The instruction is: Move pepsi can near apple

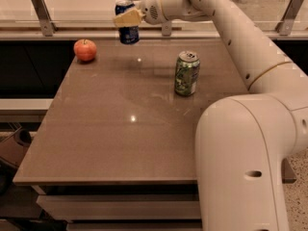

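Note:
My gripper is going to release the pepsi can, held above the table's far edge, close beside the apple (111, 60), on the apple's side toward the green-patterned can.
The pepsi can (128, 33) is dark blue and is held in the air above the table's far edge. My gripper (127, 19) is shut on the pepsi can around its upper half, at the end of the white arm reaching in from the right. The apple (85, 50) is red-orange and sits on the table at the far left corner, to the left of the can and lower. A gap of about one can width lies between the can and the apple.
A green-patterned can (186, 73) stands upright at the table's right middle. The brown table (120, 129) has a rail and glass wall behind it. My white arm base (245, 167) fills the front right.

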Controlling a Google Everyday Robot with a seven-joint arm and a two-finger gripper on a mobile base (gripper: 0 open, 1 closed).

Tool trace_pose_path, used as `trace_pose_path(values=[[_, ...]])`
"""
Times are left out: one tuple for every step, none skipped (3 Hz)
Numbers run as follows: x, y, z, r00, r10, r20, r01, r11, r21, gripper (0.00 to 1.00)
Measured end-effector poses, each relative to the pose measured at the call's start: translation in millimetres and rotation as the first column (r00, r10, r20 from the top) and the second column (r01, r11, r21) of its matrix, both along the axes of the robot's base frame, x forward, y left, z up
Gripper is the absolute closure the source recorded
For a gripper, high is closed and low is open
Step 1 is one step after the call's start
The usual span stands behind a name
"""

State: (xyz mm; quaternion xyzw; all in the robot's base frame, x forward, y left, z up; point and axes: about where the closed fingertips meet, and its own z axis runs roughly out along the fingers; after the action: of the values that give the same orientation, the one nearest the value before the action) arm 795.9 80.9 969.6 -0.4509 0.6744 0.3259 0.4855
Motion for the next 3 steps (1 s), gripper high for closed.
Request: trace_pose_path(values=[[1, 14, -13, 0.9993, 0.033, -0.019, -0.032, 0.999, 0.020, 1.00], [3, 30, -29, 0.9975, 0.061, -0.036, -0.060, 0.998, 0.028, 1.00], [6, 46, -44, 0.9944, 0.093, -0.050, -0.091, 0.995, 0.046, 1.00]])
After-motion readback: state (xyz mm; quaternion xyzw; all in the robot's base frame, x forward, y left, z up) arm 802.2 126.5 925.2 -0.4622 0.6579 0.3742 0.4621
